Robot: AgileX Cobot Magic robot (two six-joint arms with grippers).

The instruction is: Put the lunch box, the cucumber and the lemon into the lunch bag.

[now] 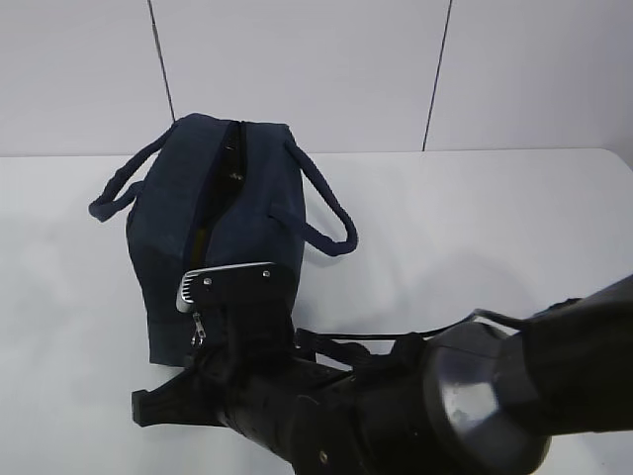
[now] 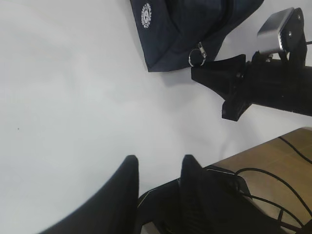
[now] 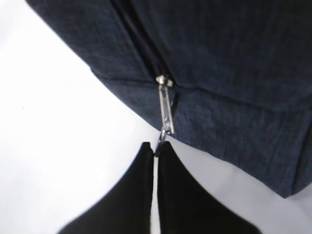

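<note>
My right gripper will open, move in and grip the ring pull closer to the zipper's slider (image 3: pixel 164 88), since it pinches only the loose end of the ring pull.
The dark navy lunch bag (image 1: pixel 213 228) stands on the white table left of centre, its two loop handles hanging to the sides. It also shows in the left wrist view (image 2: pixel 180 24) and the right wrist view (image 3: pixel 219 53). My right gripper (image 3: pixel 156 148) reaches across to the bag's near end and is shut on the silver ring pull (image 3: pixel 164 135) of the zipper; it also shows in the exterior view (image 1: pixel 203 346). My left gripper (image 2: pixel 158 163) is open and empty over bare table near the front edge. The lunch box, cucumber and lemon are not in view.
The right arm (image 1: pixel 475 396) fills the front right of the exterior view. A brown surface with black cables (image 2: pixel 278 161) lies beyond the table's edge in the left wrist view. A white wall (image 1: pixel 326 69) stands behind the table.
</note>
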